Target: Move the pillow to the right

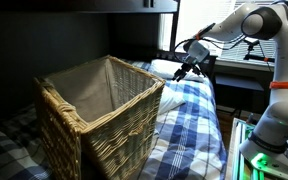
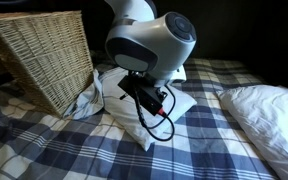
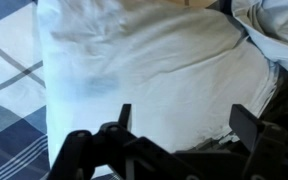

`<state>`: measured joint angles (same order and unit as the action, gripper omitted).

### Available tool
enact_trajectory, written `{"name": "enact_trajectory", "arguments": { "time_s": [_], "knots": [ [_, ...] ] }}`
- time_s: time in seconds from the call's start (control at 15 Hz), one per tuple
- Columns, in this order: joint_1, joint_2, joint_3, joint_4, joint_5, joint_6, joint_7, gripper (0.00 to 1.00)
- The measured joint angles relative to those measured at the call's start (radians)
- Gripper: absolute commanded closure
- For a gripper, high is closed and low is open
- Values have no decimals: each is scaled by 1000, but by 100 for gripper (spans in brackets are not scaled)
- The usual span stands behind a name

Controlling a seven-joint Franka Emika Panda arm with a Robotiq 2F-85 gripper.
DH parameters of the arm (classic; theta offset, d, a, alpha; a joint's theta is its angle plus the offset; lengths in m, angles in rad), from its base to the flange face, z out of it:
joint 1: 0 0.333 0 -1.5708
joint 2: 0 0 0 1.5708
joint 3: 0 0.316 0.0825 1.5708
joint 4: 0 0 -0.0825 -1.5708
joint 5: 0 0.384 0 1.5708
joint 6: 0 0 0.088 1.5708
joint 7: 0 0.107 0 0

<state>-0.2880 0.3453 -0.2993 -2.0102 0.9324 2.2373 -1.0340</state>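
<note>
Next, my gripper closes on the white pillow's end (image 1: 176, 89) (image 3: 179, 136) farthest from the wicker basket. It will bunch the cloth between its fingers.
The white pillow (image 3: 144, 60) lies on the blue-and-white plaid blanket and fills most of the wrist view. In both exterior views it sits just beside the wicker basket (image 1: 99, 115), showing as a small white patch (image 1: 164, 68) and as a creased white pad under the arm (image 2: 134, 122). My gripper (image 3: 184, 125) is open, its two dark fingers spread wide just above the pillow's near part, with nothing between them. In an exterior view the gripper (image 1: 187, 66) hangs over the pillow. In another the arm's wrist hides most of the gripper (image 2: 152, 108).
The wicker basket (image 2: 49, 55) with beige cloth lining stands close to the pillow. A larger white cushion or duvet (image 2: 269, 115) lies at the far right of the bed. The plaid blanket (image 2: 74, 150) covers the bed. A bed edge is beside the green-lit robot base.
</note>
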Motion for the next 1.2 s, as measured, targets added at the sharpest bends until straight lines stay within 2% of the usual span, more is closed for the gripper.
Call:
{"name": "enact_trajectory", "arguments": {
  "time_s": [0.27,0.67,1.2],
  "knots": [
    [-79,151,68,153,0,-3,-67,0],
    [-173,329,129,326,0,-3,-74,0],
    [-188,359,141,362,0,-3,-74,0]
  ]
}}
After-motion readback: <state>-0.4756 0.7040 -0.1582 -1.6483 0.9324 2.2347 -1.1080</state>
